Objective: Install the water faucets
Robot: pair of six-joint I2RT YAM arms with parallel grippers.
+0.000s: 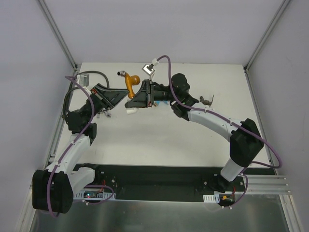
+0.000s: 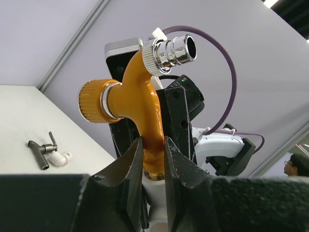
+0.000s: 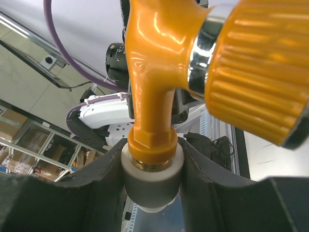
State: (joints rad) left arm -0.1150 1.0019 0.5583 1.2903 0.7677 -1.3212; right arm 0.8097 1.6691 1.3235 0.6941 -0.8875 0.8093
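Note:
The orange faucet's stem is pinched by my left gripper close to the white fitting; it should regrip near the silver spout (image 2: 136,66) before my right gripper turns the fitting.
The shiny orange faucet (image 1: 131,83) is held up between both grippers at the back middle of the table. My left gripper (image 1: 124,95) is shut on its orange stem (image 2: 152,130), just above the thread. My right gripper (image 1: 131,105) is shut on a white fitting (image 3: 152,181). The faucet's threaded end (image 3: 150,166) sits in the mouth of that fitting. The silver spout (image 2: 171,50) points up and away. A dark grey-brown faucet (image 1: 206,100) lies on the table at the right, and in the left wrist view (image 2: 41,149) it lies next to a white elbow (image 2: 61,157). The blue faucet is partly in view under my right gripper.
A black hose (image 1: 94,73) lies at the back left corner. A small silver-tipped part (image 1: 106,114) lies under the left arm. A white clip (image 1: 148,68) hangs on the purple cable. Walls close in on three sides.

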